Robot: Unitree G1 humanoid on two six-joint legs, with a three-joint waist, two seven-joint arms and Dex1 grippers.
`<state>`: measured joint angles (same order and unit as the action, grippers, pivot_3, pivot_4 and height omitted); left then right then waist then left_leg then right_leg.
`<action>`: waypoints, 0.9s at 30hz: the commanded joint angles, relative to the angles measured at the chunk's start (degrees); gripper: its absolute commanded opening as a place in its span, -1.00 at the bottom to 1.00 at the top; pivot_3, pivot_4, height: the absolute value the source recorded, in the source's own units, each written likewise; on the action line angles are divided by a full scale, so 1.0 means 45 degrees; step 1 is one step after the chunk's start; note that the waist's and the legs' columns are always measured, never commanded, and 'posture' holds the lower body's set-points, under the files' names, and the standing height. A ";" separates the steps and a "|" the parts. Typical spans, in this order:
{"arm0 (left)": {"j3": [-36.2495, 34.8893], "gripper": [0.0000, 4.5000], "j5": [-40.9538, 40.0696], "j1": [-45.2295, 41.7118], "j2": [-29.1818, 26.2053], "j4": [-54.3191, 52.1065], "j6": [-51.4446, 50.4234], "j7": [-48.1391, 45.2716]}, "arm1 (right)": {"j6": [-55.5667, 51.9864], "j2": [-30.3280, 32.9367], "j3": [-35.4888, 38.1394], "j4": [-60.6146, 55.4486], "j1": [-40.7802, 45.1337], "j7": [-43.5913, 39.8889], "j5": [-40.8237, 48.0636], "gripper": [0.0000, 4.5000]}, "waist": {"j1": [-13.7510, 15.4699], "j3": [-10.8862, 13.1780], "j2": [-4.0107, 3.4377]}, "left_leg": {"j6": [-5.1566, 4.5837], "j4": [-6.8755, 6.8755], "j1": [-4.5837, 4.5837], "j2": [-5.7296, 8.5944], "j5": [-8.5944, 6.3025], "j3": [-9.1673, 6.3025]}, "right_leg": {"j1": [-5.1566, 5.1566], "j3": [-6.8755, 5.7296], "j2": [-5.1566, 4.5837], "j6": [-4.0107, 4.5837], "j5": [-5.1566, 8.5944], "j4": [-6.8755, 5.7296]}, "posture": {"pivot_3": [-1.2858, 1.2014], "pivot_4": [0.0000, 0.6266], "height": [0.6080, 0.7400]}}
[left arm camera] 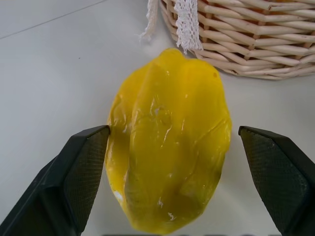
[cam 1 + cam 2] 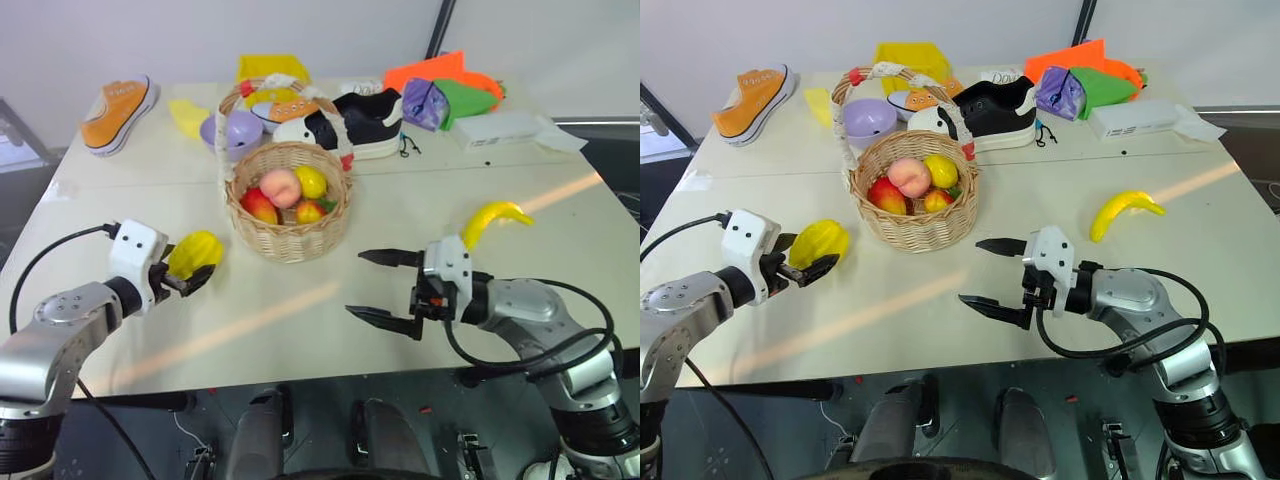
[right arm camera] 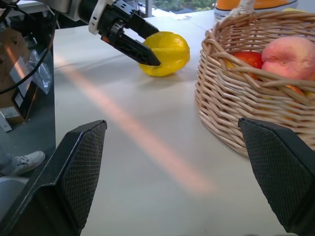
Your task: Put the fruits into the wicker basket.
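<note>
I move my right gripper to the curved yellow banana next and grab the banana's thick near end (image 2: 474, 231), opposite its thin stem.
A bright yellow ridged starfruit (image 2: 197, 250) lies on the white table, left of the wicker basket (image 2: 290, 238). My left gripper (image 1: 173, 132) is open with a finger on each side of the starfruit; one pad (image 1: 88, 162) is right against its side and the other stands clear of it. The basket holds a peach, a lemon and red fruits. The curved yellow banana (image 2: 495, 218) lies on the table to the basket's right. My right gripper (image 2: 355, 283) hangs open and empty in front of the basket, pointing left, with the banana behind its wrist.
At the back of the table are an orange sneaker (image 2: 120, 112), a lilac bowl (image 2: 235, 130), a black and white shoe (image 2: 355, 125), a yellow crate (image 2: 272, 68), orange and green cloths (image 2: 450, 78) and a white box (image 2: 500, 130). The table's front edge runs just below both grippers.
</note>
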<state>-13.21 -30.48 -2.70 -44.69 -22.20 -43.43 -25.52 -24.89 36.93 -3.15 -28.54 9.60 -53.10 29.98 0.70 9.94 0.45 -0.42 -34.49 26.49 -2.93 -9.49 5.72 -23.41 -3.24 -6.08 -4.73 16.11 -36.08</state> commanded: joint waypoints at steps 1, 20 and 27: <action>-0.0038 0.19 0.0147 -0.0009 0.0150 -0.0097 0.0020 -0.0203 | 0.0158 -0.0066 -0.0057 -0.0307 0.0247 0.0053 -0.0021 1.00 | -0.0007 -0.0001 -0.0001 | 0.0000 0.0000 -0.0003 0.0003 0.0000 0.0004 | 0.0003 0.0000 -0.0005 0.0000 0.0000 0.0000 | 0.03 -0.52 1.00; -0.4575 0.01 -0.4571 -0.0282 -0.0190 -0.2808 -0.0560 -0.1663 | 0.0376 0.0219 0.0154 0.0081 0.0701 -0.0079 -0.0158 1.00 | -0.0003 -0.0002 0.0020 | -0.0003 -0.0040 -0.0004 -0.0005 0.0002 0.0009 | 0.0018 -0.0010 0.0010 -0.0003 -0.0002 -0.0014 | 0.03 -0.52 1.00; 0.1212 0.01 -0.1762 -0.5595 0.0423 -0.1112 -0.0472 -0.0048 | 0.0422 0.0168 0.0223 0.0582 0.1491 -0.0049 -0.0249 1.00 | 0.0080 -0.0009 0.0031 | -0.0037 -0.0137 -0.0014 0.0006 -0.0018 0.0020 | 0.0087 -0.0024 0.0042 0.0043 -0.0034 -0.0018 | 0.03 -0.52 1.00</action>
<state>-13.00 -43.36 -25.39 -43.30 -29.47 -47.01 -26.96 -23.89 37.38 -3.20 -25.09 15.47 -53.38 28.96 1.05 9.90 0.59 -0.60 -35.14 26.43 -2.88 -9.57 5.85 -23.00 -3.38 -5.84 -4.67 15.88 -36.15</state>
